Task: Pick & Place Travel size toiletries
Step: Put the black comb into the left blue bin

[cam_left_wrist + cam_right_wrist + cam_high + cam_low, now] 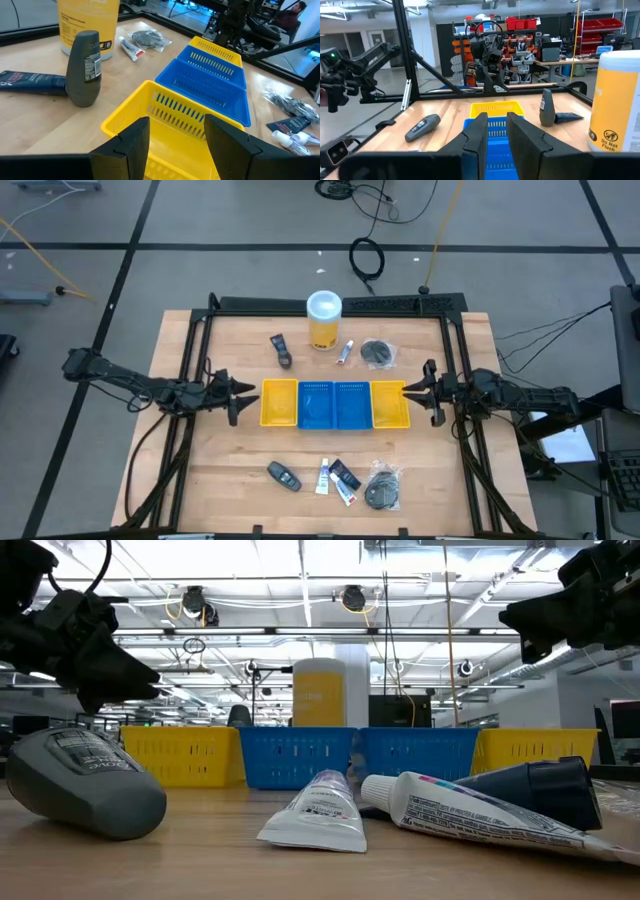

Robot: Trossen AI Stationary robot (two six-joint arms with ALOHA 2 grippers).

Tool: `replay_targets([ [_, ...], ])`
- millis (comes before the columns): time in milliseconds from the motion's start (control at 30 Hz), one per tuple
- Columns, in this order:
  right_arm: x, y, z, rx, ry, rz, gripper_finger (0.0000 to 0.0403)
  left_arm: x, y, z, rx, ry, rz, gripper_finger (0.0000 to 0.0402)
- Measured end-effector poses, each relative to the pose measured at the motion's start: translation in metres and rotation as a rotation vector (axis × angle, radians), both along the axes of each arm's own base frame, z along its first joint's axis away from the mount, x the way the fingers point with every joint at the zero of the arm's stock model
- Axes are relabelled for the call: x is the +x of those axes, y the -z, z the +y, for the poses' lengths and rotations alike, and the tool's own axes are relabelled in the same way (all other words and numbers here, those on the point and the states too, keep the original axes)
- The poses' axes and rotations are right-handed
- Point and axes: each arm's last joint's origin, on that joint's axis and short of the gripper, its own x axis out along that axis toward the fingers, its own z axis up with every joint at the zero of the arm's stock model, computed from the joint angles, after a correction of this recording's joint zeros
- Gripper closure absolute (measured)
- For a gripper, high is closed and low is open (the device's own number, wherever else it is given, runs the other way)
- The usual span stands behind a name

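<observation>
Next, my right gripper grips the clear wrapper [390, 358] of the wrapped black disc near the far edge of the table, next to the white tube.
The toiletries lie in two groups. Near the far edge are a grey oval piece standing on end [84, 67], a short dark tube [32, 82], a white tube [347, 352] and a wrapped black disc [377, 352]. By the near edge lie a dark oval piece [283, 475], white tubes [323, 476], a dark tube [345, 473] and another wrapped disc [382, 487]. My left gripper [235, 395] hovers open at the left end of the tray row. My right gripper [420, 392] hovers nearly closed at the row's right end. Neither touches anything.
Four trays sit side by side mid-table: yellow [279, 402], two blue [315, 404] [352, 404], yellow [390, 404]. A tall yellow canister with a white lid [324, 318] stands by the far edge. A black frame borders the table's left, right and far sides.
</observation>
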Motion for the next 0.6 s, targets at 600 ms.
replay_targets([
  [600,0.003,0.003,-0.018,0.145,0.443,0.028,0.0339,0.003,-0.020,0.000,0.012,-0.014,-0.199,0.0215],
])
